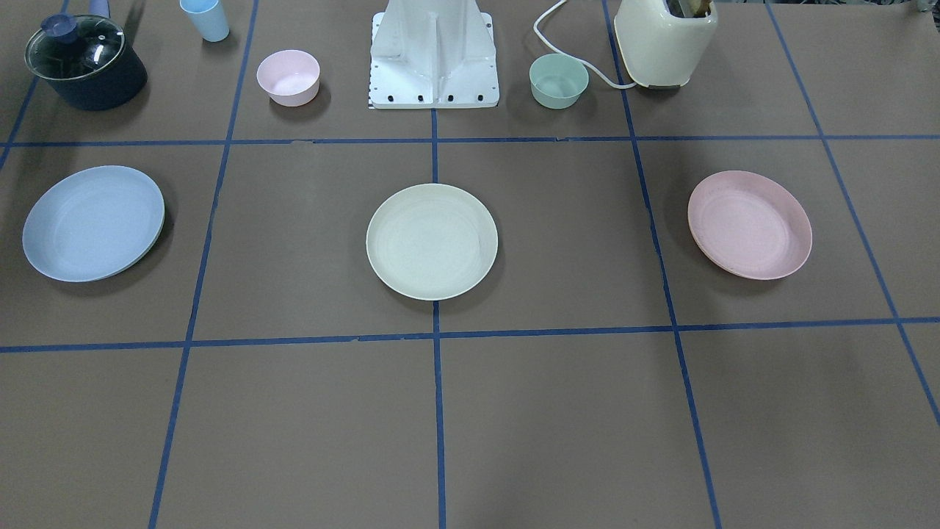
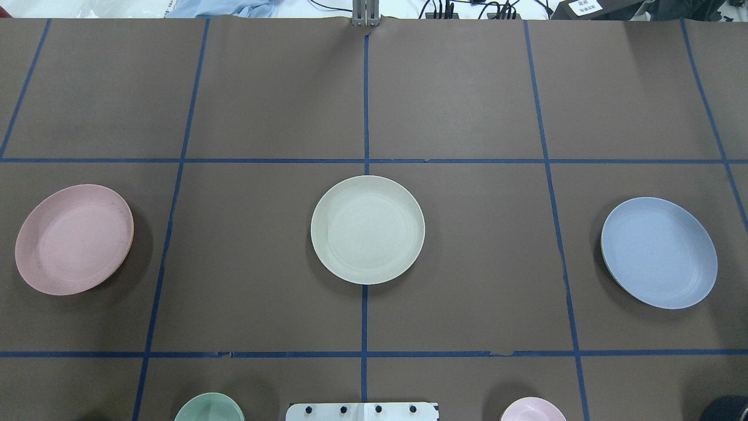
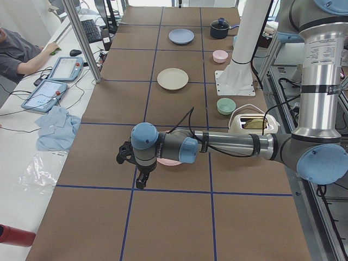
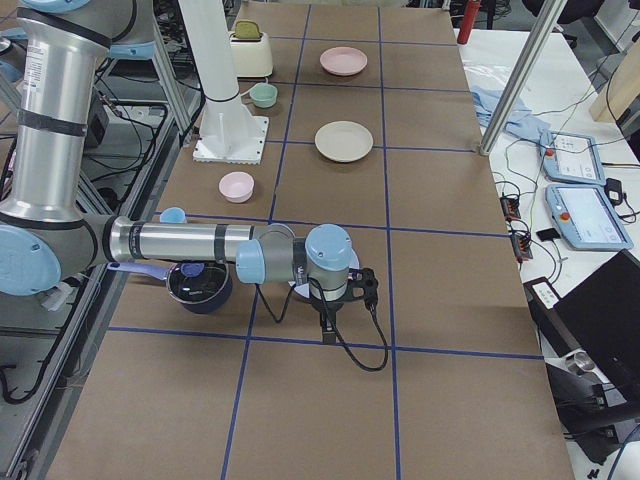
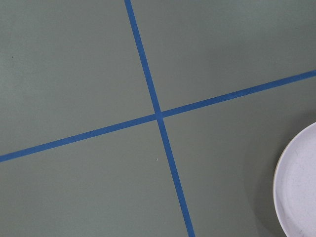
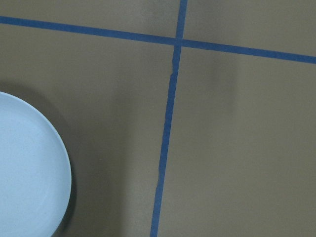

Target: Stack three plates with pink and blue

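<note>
The pink plate's outer rim (image 1: 811, 234) (image 5: 275, 192), on the side farthest from the cream plate, is the next place my left gripper needs to go to and close.
Three plates lie apart in a row on the brown table. The cream plate (image 2: 367, 229) is in the middle, the pink plate (image 2: 73, 238) on my left, the blue plate (image 2: 659, 252) on my right. No arm shows in the overhead or front-facing views. In the exterior left view my left gripper (image 3: 140, 180) hangs above the table near the pink plate (image 3: 169, 162). In the exterior right view my right gripper (image 4: 327, 325) hangs near the blue plate (image 4: 299, 291). I cannot tell whether either is open or shut. Each wrist view shows only a plate's edge, the pink plate (image 5: 301, 190) and the blue plate (image 6: 27, 170).
Near the robot's base (image 1: 433, 70) stand a small pink bowl (image 1: 288, 76), a small green bowl (image 1: 559, 80), a cream toaster (image 1: 664, 40), a blue cup (image 1: 205, 18) and a dark lidded pot (image 1: 84, 62). Blue tape lines divide the table.
</note>
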You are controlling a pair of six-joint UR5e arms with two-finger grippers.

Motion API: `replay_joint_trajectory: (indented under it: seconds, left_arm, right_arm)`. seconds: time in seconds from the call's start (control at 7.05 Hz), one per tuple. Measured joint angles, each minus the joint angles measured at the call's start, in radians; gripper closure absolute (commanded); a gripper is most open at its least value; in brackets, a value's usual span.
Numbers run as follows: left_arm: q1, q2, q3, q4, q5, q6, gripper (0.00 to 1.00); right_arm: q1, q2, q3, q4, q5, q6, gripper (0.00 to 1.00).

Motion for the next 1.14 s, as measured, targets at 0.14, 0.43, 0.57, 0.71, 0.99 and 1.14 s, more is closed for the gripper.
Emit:
replay_joint_trajectory:
  seconds: [0.14, 0.43, 0.57, 0.71, 0.99, 1.14]
  left_arm:
    - [0.000, 0.000, -0.001, 0.000, 0.000, 0.000, 0.00]
    - [0.003, 0.005, -0.024, 0.001, 0.000, 0.000, 0.00]
    - [0.004, 0.023, -0.071, 0.002, 0.000, 0.000, 0.00]
    - [0.004, 0.049, -0.136, 0.003, 0.001, 0.000, 0.00]
    - [0.006, 0.071, -0.213, 0.003, 0.005, -0.009, 0.00]
    - [0.007, 0.054, -0.226, 0.002, 0.004, -0.014, 0.00]
  right_arm:
    - [0.000, 0.000, -0.001, 0.000, 0.000, 0.000, 0.00]
    - [0.000, 0.000, 0.000, 0.000, 0.001, 0.000, 0.00]
    - [0.000, 0.002, 0.002, 0.000, 0.002, 0.001, 0.00]
    - [0.000, 0.004, 0.005, 0.000, 0.003, 0.001, 0.00]
    - [0.000, 0.010, 0.009, 0.012, 0.003, 0.006, 0.00]
    - [-0.001, 0.024, 0.008, 0.051, 0.003, 0.008, 0.00]
